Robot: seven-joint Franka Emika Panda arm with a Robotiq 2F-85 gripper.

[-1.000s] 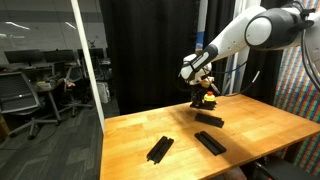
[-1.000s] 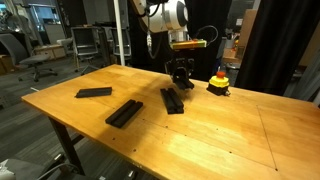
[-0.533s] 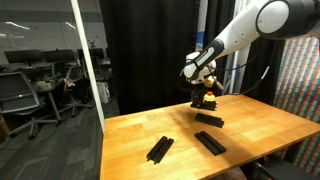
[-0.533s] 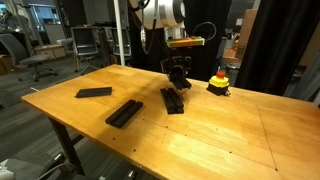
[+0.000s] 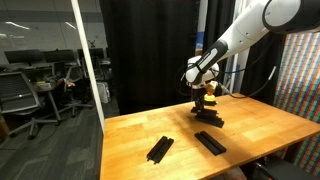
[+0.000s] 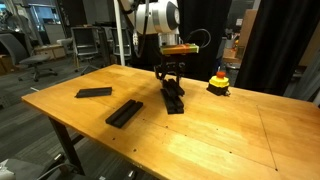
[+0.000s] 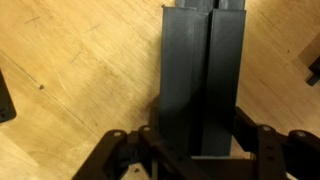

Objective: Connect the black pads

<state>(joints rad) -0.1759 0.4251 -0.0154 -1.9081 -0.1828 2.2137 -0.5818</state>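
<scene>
I will release the held pad on top of the other pad [image 5: 209, 121] [image 7: 204, 84] that lies between the closest loose pad and the red-and-yellow object.
A grooved black pad is held in my gripper above another that lies on the wooden table. In the wrist view the held pad runs straight in between my fingers [image 7: 148, 142]. My gripper [image 7: 200, 145] is shut on its near end, one finger pressing on each outer side. In both exterior views the gripper [image 6: 170, 78] [image 5: 205, 103] stands upright over the lower pad. Another grooved pad [image 5: 210, 142] lies apart near the table's middle. A single flat pad [image 6: 94, 92] [image 5: 160, 149] lies farther off.
A small red-and-yellow object [image 6: 218, 82] with a black base stands just beyond the gripper. The table [image 6: 230, 135] is wide bare wood toward one end. A black curtain hangs behind it, and office chairs stand off to the side.
The arm has swung a little and the gripper has come down and sideways, away from the red-and-yellow object, carrying the held pad over another pad. The other pads have not moved.
</scene>
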